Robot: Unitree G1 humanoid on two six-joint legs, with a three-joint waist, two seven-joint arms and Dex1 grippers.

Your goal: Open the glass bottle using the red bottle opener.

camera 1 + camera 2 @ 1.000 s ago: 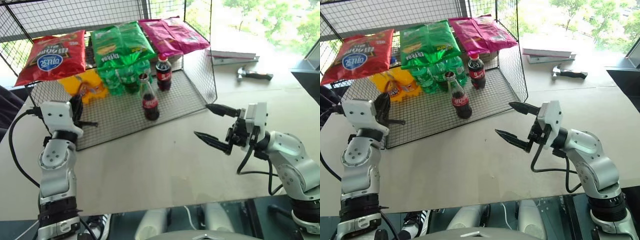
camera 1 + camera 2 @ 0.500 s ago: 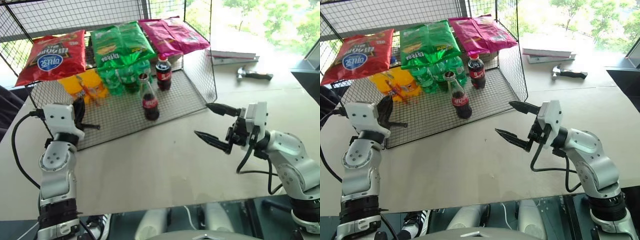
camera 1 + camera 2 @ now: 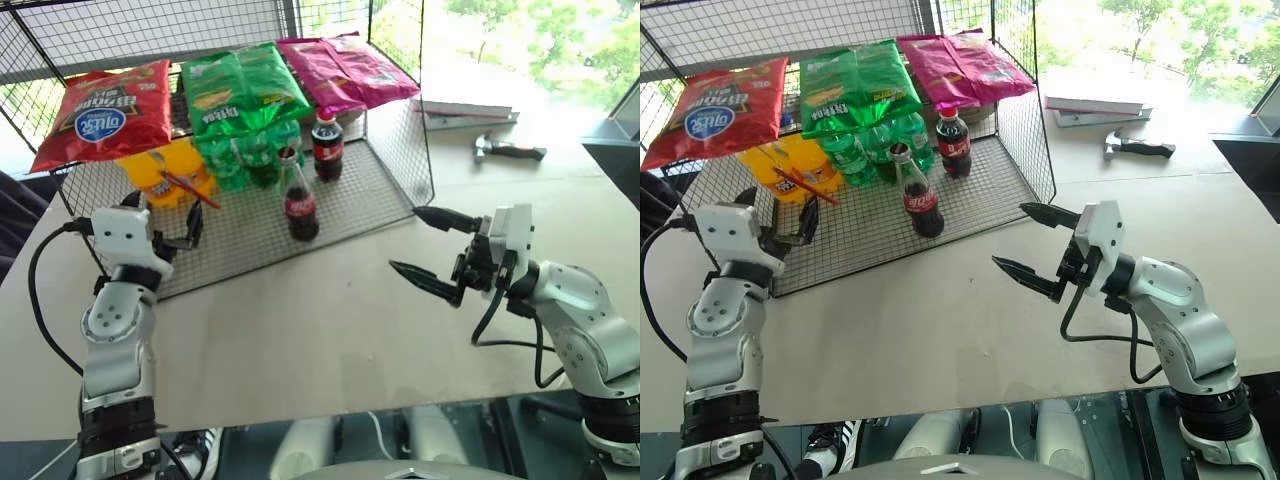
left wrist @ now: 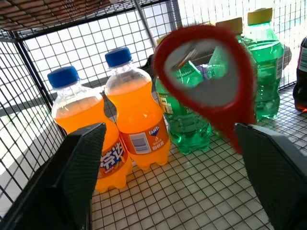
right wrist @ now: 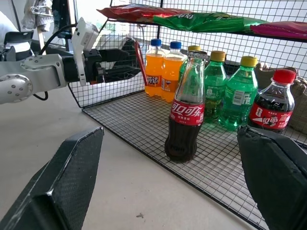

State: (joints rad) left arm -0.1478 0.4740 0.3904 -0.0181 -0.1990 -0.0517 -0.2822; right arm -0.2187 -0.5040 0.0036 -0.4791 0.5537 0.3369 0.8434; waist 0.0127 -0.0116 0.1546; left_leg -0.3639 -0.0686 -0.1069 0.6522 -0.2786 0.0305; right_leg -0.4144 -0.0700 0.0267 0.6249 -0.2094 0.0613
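The red bottle opener hangs at a slant with its ring head broad across my left gripper's fingers. Next, I turn that gripper and pinch the ring's flat sides (image 4: 232, 48).
The glass bottle (image 3: 300, 205) stands upright and capped on the wire rack's floor (image 3: 250, 235), a slim cola bottle with a red label, also seen at the bottle (image 5: 186, 112). My left gripper (image 3: 165, 212) is at the rack's left front, open. The red bottle opener (image 3: 185, 186) hangs tilted and loose between its fingers (image 4: 81, 163); its ring head (image 4: 216, 112) is close to the camera. Whether it rests on a finger I cannot tell. To the right of the rack, my right gripper (image 3: 404, 240) is open over the table with nothing in it, pointing toward the bottle.
Red, green and pink snack bags (image 3: 245, 85) lie on the rack's upper shelf. Orange soda bottles (image 4: 136, 127), green bottles (image 3: 240, 160) and a red-capped cola bottle (image 3: 327, 145) stand behind the glass bottle. A hammer (image 3: 510, 150) and books (image 3: 465, 110) lie at the back right.
My left gripper's fingers have gone from shut to wide apart, and the red opener now shows tilted above them. The right arm has stayed still.
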